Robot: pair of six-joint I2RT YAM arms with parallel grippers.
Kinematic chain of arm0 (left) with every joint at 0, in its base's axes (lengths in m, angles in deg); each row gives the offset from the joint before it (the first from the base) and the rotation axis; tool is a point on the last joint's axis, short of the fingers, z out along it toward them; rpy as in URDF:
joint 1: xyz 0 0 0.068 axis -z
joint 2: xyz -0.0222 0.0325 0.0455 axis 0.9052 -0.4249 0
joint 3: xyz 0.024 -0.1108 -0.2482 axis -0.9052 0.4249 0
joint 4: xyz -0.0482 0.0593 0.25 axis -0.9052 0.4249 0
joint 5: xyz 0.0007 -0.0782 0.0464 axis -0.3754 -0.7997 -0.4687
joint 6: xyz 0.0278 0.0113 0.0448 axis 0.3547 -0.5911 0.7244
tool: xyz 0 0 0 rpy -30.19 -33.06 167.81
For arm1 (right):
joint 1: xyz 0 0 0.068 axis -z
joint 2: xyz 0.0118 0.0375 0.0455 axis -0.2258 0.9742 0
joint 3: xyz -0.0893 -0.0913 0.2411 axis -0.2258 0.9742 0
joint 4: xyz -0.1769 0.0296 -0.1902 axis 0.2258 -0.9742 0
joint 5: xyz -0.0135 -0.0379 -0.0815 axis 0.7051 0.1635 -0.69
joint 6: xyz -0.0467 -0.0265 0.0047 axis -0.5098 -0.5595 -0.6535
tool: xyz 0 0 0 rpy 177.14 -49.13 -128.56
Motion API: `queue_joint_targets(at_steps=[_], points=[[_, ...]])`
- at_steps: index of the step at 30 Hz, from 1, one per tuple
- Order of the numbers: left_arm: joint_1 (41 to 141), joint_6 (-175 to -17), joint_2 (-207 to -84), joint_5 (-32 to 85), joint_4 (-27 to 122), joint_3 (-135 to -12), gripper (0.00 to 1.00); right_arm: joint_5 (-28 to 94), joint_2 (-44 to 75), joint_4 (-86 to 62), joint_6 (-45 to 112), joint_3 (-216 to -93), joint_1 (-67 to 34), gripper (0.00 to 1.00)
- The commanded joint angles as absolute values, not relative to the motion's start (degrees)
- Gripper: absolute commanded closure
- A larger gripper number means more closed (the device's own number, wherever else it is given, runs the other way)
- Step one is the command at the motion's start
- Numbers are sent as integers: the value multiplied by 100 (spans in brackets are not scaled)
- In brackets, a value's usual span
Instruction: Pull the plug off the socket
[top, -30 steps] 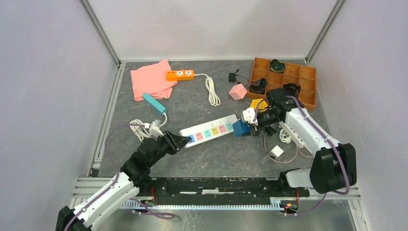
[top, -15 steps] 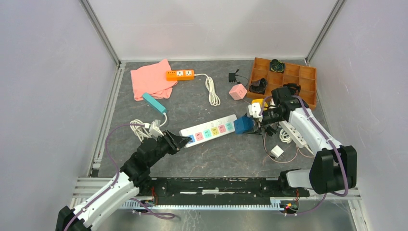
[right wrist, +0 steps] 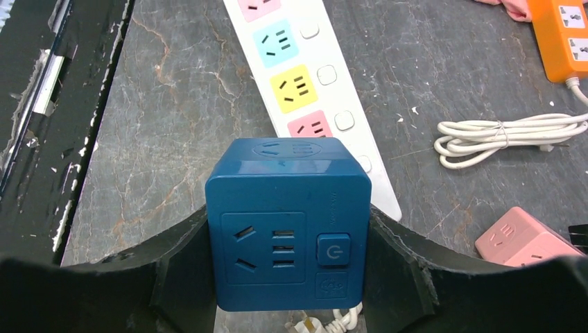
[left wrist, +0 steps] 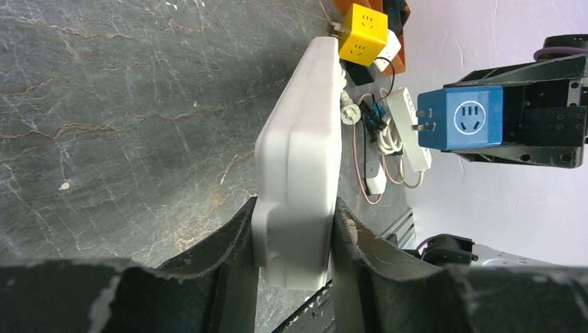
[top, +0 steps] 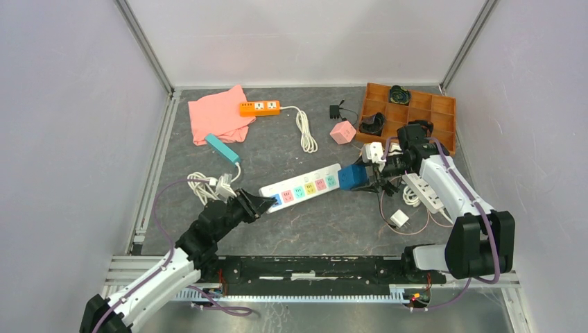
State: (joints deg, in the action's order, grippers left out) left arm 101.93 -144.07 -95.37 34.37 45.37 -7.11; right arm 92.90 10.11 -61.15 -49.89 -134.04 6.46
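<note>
I need to use my right gripper to set the plug, now hanging clear of the strip, down on the bare table [top: 288,159] [right wrist: 388,80] between the socket and the coiled cable of the orange power strip.
The socket [top: 303,188], a long white strip with pastel outlets, lies slanted mid-table. My left gripper [top: 267,203] is shut on its near-left end; the left wrist view shows the white body [left wrist: 301,139] clamped between both fingers [left wrist: 239,236]. The plug [top: 350,178] is a dark blue cube. My right gripper [top: 360,173] is shut on it just off the strip's right end. In the left wrist view the cube [left wrist: 461,118] hangs clear of the strip with its bare prongs showing. From the right wrist view the cube [right wrist: 288,222] fills the jaws above the outlets [right wrist: 298,87].
An orange power strip [top: 260,107] and pink cloth [top: 218,114] lie at the back left. A pink cube [top: 342,132] and an orange tray [top: 409,114] are back right. A plain white strip [top: 423,191], cables and a white charger [top: 399,218] sit under the right arm.
My right gripper has drawn back to the right and up with the blue cube, opening a gap from the strip's end. The left gripper and strip have stayed put.
</note>
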Motion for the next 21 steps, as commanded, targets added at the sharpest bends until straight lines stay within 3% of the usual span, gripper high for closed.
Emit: queue_joint_targets(at_steps=[1, 6, 9, 21], points=[[10133, -13925, -9884, 3857, 4970, -284, 78, 9954, 881, -6103, -5036, -13546, 712, 100], [10133, -14170, -10013, 3908, 4519, 63, 71, 9919, 944, -6025, -4998, -13479, 722, 100], [10133, -14239, -10006, 4036, 4449, 219, 56, 9839, 1029, -6048, -5045, -13476, 731, 100], [10133, -14514, -10095, 4615, 4815, 113, 23, 9747, 1173, -6325, -5346, -13565, 743, 100]])
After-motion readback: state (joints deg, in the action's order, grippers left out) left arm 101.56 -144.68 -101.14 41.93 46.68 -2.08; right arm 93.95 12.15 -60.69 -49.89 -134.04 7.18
